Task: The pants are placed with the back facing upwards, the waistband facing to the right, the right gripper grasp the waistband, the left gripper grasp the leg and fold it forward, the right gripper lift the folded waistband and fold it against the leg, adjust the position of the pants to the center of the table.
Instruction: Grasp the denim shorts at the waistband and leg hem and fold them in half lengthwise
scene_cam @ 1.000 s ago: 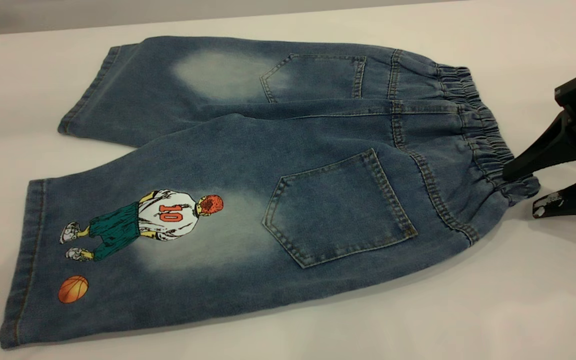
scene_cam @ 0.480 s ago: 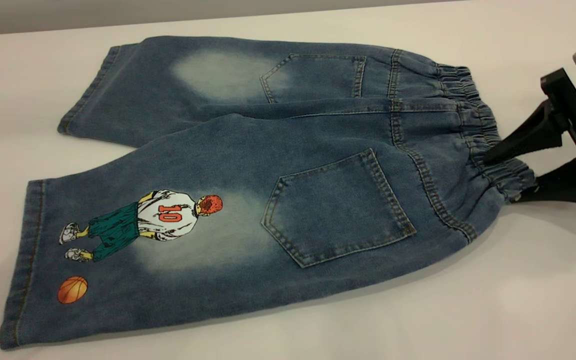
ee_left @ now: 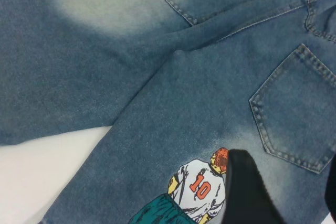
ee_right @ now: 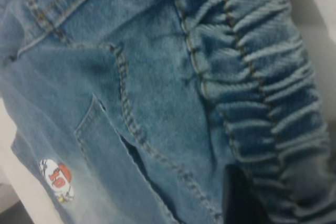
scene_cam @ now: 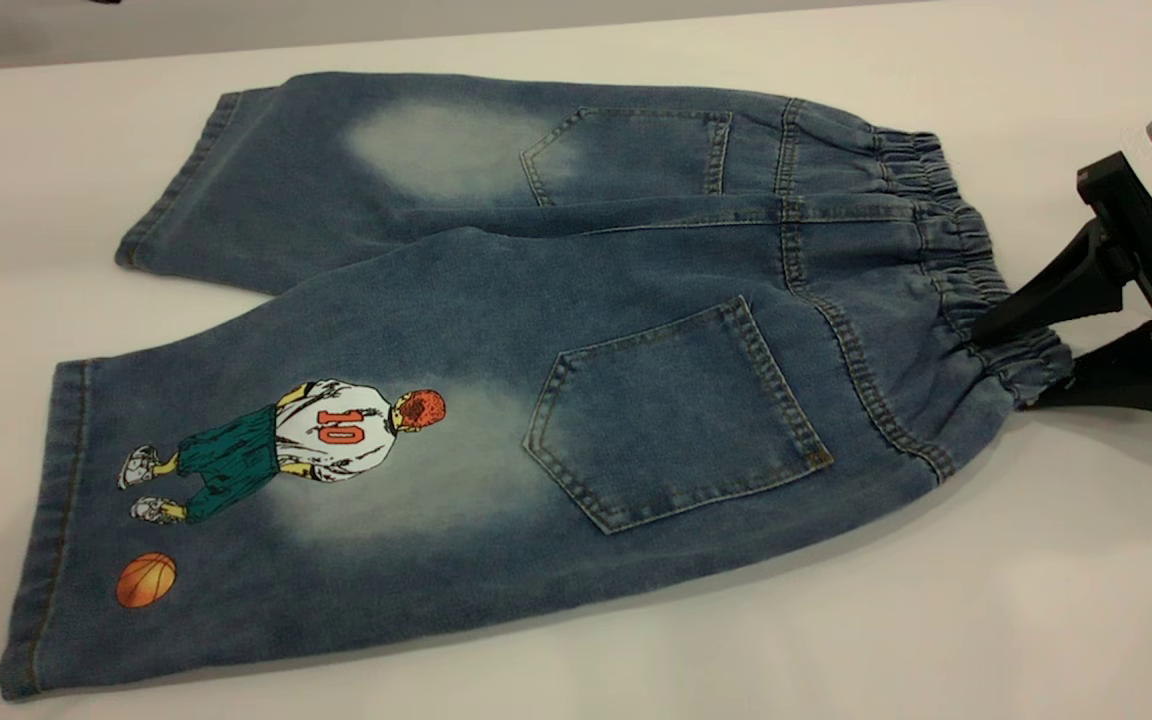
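Note:
I need to next close my left gripper at the hem's near corner (scene_cam: 39, 674) on the pants' printed leg, beside the basketball print.
The blue denim pants (scene_cam: 496, 330) lie flat on the white table (scene_cam: 986, 600), back pockets up. The gathered waistband (scene_cam: 946, 240) is at the right. The leg (scene_cam: 266, 470) with the number 10 player print lies nearest the camera. My right gripper (scene_cam: 1001, 365) is open at the near corner of the waistband (ee_right: 262, 93), with one finger (ee_right: 241, 200) over the ruched fabric; the denim hides only the other's tip. My left gripper (ee_left: 296, 198) hovers open above the leg (ee_left: 173, 129), beside the printed player (ee_left: 199, 187). The exterior view does not show it.
The plain far leg (scene_cam: 336, 170) with a faded patch lies behind the printed one. Bare white table surrounds the pants on all sides, widest at the front right. The table's far edge (scene_cam: 236, 50) runs along the back.
My right gripper moved left, from beside the waistband corner to straddling it. The corner fabric bunched and shifted slightly left. The rest of the pants did not move.

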`<state>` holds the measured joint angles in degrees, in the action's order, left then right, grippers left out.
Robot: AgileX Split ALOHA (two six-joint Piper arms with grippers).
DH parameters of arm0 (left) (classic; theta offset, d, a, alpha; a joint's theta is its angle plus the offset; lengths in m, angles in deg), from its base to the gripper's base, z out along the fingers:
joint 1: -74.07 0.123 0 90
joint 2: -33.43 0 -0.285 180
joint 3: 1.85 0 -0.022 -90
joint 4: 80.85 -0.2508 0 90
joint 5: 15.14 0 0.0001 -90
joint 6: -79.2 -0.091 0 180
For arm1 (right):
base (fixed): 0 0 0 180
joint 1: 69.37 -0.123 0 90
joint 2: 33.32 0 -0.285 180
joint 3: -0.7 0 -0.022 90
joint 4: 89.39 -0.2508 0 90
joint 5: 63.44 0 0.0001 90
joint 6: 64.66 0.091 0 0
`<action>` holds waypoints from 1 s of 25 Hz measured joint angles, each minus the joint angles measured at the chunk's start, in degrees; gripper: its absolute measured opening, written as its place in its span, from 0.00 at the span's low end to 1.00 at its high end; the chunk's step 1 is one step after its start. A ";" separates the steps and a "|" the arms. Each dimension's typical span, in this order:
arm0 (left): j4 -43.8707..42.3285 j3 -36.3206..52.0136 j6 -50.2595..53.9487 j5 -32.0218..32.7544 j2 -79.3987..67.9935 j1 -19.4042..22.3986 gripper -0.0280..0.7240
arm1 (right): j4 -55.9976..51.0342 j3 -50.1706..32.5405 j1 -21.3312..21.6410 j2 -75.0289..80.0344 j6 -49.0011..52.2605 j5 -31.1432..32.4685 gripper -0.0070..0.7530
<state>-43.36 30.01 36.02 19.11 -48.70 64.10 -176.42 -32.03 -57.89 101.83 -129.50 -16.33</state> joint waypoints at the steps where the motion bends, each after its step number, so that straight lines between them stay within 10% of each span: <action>1: -0.21 0.00 0.00 0.22 -0.16 0.00 0.49 | -0.55 0.00 0.00 0.00 -0.55 0.00 0.36; 8: -8.95 2.77 0.00 4.32 -5.16 0.00 0.49 | -3.12 0.00 0.00 0.04 -4.47 3.47 0.06; 25: -20.76 19.49 -2.73 -3.69 -15.14 -4.98 0.49 | -8.10 0.00 0.00 0.04 -7.63 8.57 0.05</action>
<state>-64.12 49.50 33.29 15.42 -63.84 59.11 -184.52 -32.03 -57.89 101.87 -137.13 -7.76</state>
